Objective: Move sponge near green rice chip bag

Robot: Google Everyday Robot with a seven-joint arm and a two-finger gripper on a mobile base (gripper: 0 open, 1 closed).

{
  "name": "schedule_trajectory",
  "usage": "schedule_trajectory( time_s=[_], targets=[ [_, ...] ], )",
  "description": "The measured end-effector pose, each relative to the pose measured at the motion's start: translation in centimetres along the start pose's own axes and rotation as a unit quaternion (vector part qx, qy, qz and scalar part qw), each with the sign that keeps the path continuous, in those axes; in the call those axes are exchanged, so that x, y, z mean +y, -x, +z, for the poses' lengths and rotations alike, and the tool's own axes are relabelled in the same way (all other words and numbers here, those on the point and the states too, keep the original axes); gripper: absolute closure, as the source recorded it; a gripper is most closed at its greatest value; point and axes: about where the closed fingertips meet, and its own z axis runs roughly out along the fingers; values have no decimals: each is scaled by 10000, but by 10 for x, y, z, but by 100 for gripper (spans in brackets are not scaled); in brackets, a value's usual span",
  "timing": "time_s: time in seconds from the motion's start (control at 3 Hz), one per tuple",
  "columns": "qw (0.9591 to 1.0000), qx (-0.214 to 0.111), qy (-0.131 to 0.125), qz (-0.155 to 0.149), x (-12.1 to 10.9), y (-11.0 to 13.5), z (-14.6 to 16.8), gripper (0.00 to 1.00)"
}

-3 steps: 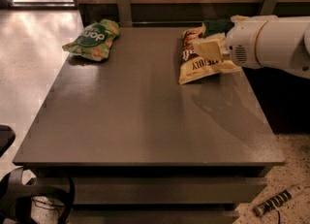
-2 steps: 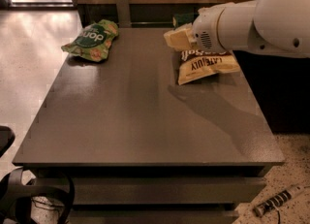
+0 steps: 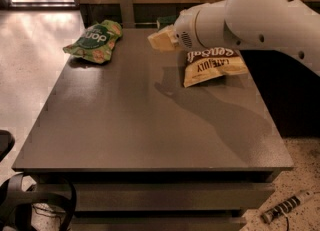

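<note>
My gripper will release the sponge on the table (image 3: 135, 46) between the green rice chip bag and the brown chip bag, closer to the green one. The sponge is held above the table's back middle.
The sponge (image 3: 160, 40) shows as a pale yellow block with a dark green edge at the tip of my white arm. My gripper (image 3: 169, 37) is shut on it and holds it above the back middle of the grey table (image 3: 140, 125). The green rice chip bag (image 3: 94, 41) lies at the table's back left corner, a good way left of the sponge. The gripper's fingers are mostly hidden behind the sponge and the arm's wrist.
A yellow and brown chip bag (image 3: 212, 66) lies at the back right, under my arm. A grey post (image 3: 126, 7) stands behind the table. Black cables (image 3: 30, 205) lie on the floor at front left, a small tool (image 3: 285, 207) at front right.
My arm has swung left from over the yellow and brown bag toward the table's back middle, carrying the sponge with it. Both bags have stayed put.
</note>
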Motion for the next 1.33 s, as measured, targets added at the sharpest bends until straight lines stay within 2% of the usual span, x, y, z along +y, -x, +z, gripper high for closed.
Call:
schedule_trajectory(
  time_s=[0.33, 0.67, 1.0, 1.33],
  targets=[
    [9997, 191, 146, -38, -15, 4, 23, 100],
    [9979, 479, 425, -10, -39, 1, 70, 100],
    [9963, 543, 647, 123, -51, -15, 115, 100],
    [9957, 207, 855, 273, -48, -27, 164, 100]
  ],
)
